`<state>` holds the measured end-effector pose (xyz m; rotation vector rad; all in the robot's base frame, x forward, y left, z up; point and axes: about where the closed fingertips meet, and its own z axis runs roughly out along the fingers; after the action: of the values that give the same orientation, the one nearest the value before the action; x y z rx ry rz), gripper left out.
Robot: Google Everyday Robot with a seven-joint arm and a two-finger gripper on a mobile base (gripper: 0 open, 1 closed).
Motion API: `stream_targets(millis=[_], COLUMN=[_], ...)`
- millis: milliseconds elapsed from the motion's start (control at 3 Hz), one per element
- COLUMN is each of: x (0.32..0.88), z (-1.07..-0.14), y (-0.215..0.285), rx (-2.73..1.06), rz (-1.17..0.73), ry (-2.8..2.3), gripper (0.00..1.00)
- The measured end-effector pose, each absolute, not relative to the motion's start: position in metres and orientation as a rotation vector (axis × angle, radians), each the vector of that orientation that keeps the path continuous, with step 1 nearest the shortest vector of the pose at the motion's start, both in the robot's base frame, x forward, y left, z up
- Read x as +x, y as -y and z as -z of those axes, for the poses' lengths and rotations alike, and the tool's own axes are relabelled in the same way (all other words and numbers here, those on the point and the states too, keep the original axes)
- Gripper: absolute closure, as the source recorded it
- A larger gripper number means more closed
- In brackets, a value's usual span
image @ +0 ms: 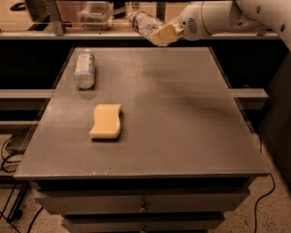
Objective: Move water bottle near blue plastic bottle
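Observation:
The water bottle, now held above the table's far edge, will be set free by my gripper at the table's far edge (pixel 102 51), beside the white cap of the pale whitish-plastic bottle.
The water bottle (pixel 144 23), small, clear and crinkled, is held in the air above the table's far edge, tilted with its neck to the upper left. My gripper (pixel 160 34) is shut on its lower end, with the white arm reaching in from the upper right. The plastic bottle (pixel 84 69), pale whitish-grey with a white cap, lies on its side at the far left of the table (pixel 182 113), well to the left of and below the held bottle.
A yellow sponge (pixel 107 121) lies on the table left of centre, in front of the pale bottle. A shelf with a clear container (pixel 94 13) runs behind the table. Drawers sit under the table front.

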<state>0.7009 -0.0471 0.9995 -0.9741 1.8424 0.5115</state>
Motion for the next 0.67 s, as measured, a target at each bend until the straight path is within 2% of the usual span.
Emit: stream_targets(millis=[333,667], x=[0.696,0.686], z=[-0.995,-0.989], y=[0.03,-0.012], rx=[-1.012,-1.038], rz=[-0.56,-0.659], ry=[-1.831,-1.801], gripper=[1.0,1.0])
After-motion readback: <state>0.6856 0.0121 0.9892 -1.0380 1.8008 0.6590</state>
